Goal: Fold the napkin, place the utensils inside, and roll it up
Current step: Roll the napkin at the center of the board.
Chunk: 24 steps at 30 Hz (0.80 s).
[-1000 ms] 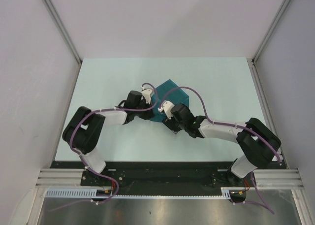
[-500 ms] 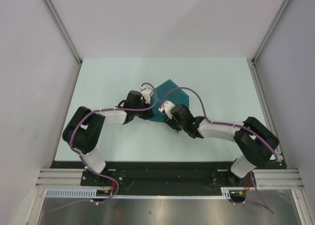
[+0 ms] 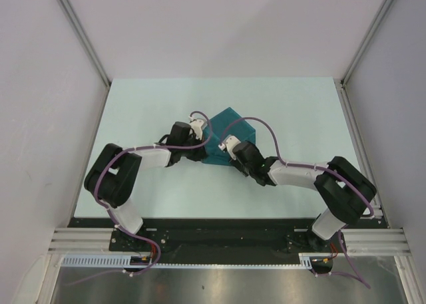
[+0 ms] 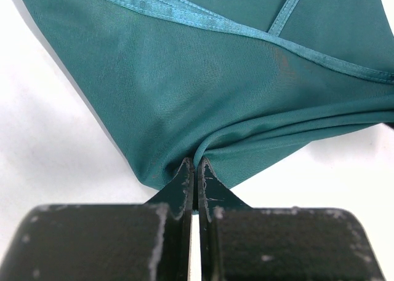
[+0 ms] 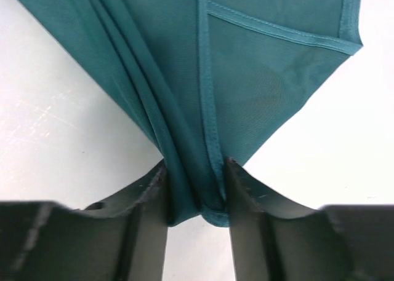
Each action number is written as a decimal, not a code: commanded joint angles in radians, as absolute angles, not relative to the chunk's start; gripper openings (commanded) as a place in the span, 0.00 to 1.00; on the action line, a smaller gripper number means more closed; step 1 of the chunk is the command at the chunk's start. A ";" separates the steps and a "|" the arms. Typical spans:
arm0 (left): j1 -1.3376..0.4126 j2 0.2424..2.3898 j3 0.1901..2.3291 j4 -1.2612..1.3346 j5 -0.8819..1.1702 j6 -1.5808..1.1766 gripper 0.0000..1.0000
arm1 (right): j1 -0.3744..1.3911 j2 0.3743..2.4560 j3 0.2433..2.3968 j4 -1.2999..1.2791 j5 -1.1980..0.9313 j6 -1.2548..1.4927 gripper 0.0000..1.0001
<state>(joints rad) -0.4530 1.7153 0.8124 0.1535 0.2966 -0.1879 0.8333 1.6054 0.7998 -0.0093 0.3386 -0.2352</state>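
The robot's right gripper bunches the napkin's gathered corner close to the left gripper, so it should open, back away and take the corner from the napkin's outer edge (image 3: 252,135).
The dark teal napkin (image 3: 229,128) lies folded at the middle of the table, its near part hidden under both wrists. My left gripper (image 4: 197,165) is shut on the napkin (image 4: 203,78) and pinches a thin bunch of cloth at its near left edge. My right gripper (image 5: 197,170) is closing on the napkin (image 5: 246,66) and holds a thicker gathered corner with its hem between the fingers. In the top view the left gripper (image 3: 202,144) and right gripper (image 3: 225,155) sit close together at the napkin's near edge. The gold fork is out of view.
The pale table (image 3: 146,104) is bounded by grey walls on the left, back and right. The two arms reach inward from the near edge, and purple cables loop over the napkin.
My right wrist has moved a little to the right. The left arm has barely moved. The napkin stays in place.
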 commanded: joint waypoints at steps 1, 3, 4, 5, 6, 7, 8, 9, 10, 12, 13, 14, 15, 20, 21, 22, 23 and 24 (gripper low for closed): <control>-0.434 1.730 0.845 0.135 0.284 -0.195 0.00 | 0.802 1.556 0.792 -0.034 0.309 -0.210 0.38; -0.434 1.732 0.848 0.132 0.282 -0.192 0.00 | 0.779 1.536 0.788 -0.041 0.270 -0.204 0.35; -0.434 1.732 0.848 0.130 0.282 -0.192 0.00 | 0.769 1.531 0.790 -0.047 0.229 -0.201 0.33; -0.433 1.733 0.848 0.132 0.281 -0.190 0.00 | 0.761 1.528 0.793 -0.054 0.213 -0.193 0.32; -0.433 1.738 0.850 0.130 0.282 -0.190 0.00 | 0.738 1.520 0.795 -0.061 0.195 -0.189 0.32; -0.433 1.738 0.850 0.130 0.282 -0.190 0.00 | 0.729 1.519 0.796 -0.066 0.155 -0.186 0.31; -0.433 1.740 0.850 0.129 0.282 -0.190 0.00 | 0.716 1.519 0.798 -0.069 0.137 -0.178 0.30; -0.433 1.741 0.850 0.129 0.282 -0.190 0.00 | 0.698 1.523 0.802 -0.074 0.118 -0.176 0.30; -0.433 1.743 0.851 0.130 0.284 -0.190 0.00 | 0.687 1.528 0.813 -0.078 0.086 -0.172 0.30; -0.433 1.746 0.854 0.129 0.282 -0.190 0.00 | 0.655 1.554 0.824 -0.092 0.051 -0.163 0.29; -0.433 1.749 0.856 0.127 0.284 -0.192 0.00 | 0.643 1.565 0.840 -0.098 0.042 -0.160 0.29; -0.431 1.749 0.859 0.124 0.284 -0.192 0.00 | 0.634 1.577 0.848 -0.115 0.032 -0.152 0.29; -0.431 1.749 0.859 0.123 0.284 -0.192 0.00 | 0.623 1.588 0.859 -0.123 0.026 -0.147 0.29; -0.428 1.759 0.867 0.110 0.284 -0.198 0.00 | 0.575 1.657 0.920 -0.187 0.011 -0.120 0.30; -0.428 1.759 0.868 0.107 0.284 -0.199 0.00 | 0.568 1.664 0.928 -0.198 -0.018 -0.108 0.31; -0.426 1.761 0.868 0.107 0.285 -0.199 0.00 | 0.561 1.670 0.934 -0.205 -0.021 -0.098 0.32; -0.426 1.764 0.870 0.106 0.288 -0.201 0.00 | 0.551 1.681 0.937 -0.219 -0.023 -0.089 0.33; -0.426 1.764 0.870 0.106 0.296 -0.202 0.00 | 0.543 1.684 0.943 -0.225 -0.034 -0.083 0.36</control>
<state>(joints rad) -0.4473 1.7432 0.8463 0.1364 0.3035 -0.2024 0.5850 1.6405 0.9165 -0.1127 -0.0181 -0.1253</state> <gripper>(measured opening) 0.012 0.320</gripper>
